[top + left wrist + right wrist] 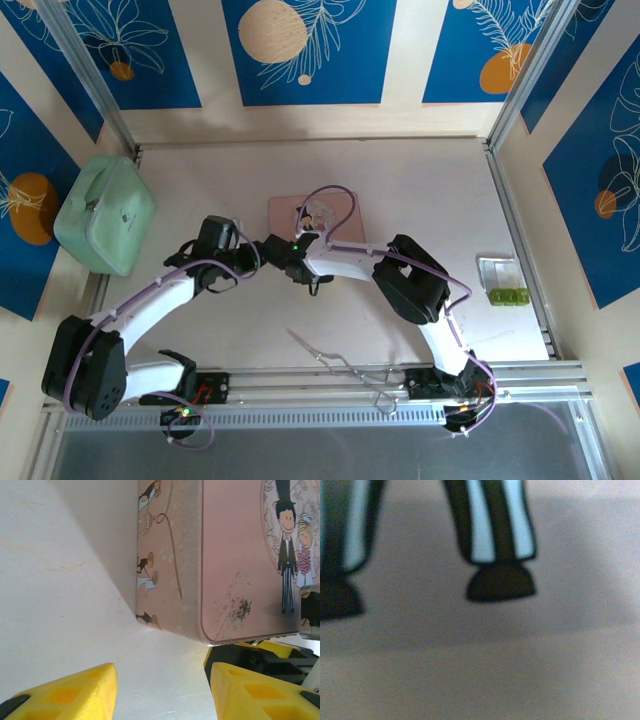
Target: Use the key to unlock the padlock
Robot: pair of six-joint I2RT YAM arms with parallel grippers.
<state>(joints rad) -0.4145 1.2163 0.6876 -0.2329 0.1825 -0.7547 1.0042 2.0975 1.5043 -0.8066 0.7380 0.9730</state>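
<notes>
The open fingers of my left gripper are short of the tin's near corner, so next my left gripper grips that corner (175, 627) and holds the tin steady before unlocking.
The pink tin (315, 218) with cartoon wedding figures lies flat at the table's middle. The padlock and the key are hidden or out of view. My left gripper (162, 692) is part open, its yellow fingers (70, 690) high over bare table just before the tin's (230, 555) near corner. In the top view it (262, 256) sits at the tin's front left. My right gripper (291, 247) is pressed against the tin's front edge; part of its yellow and black body (277, 649) pokes out under the tin's rim. The right wrist camera is tight on the lid (480, 655), showing blurred cartoon legs.
A mint green case (105, 215) rests at the left wall. A long thin wire tool (330, 352) lies near the front rail. A small clear container (502, 280) with something green sits at the right. Metal rails frame the table.
</notes>
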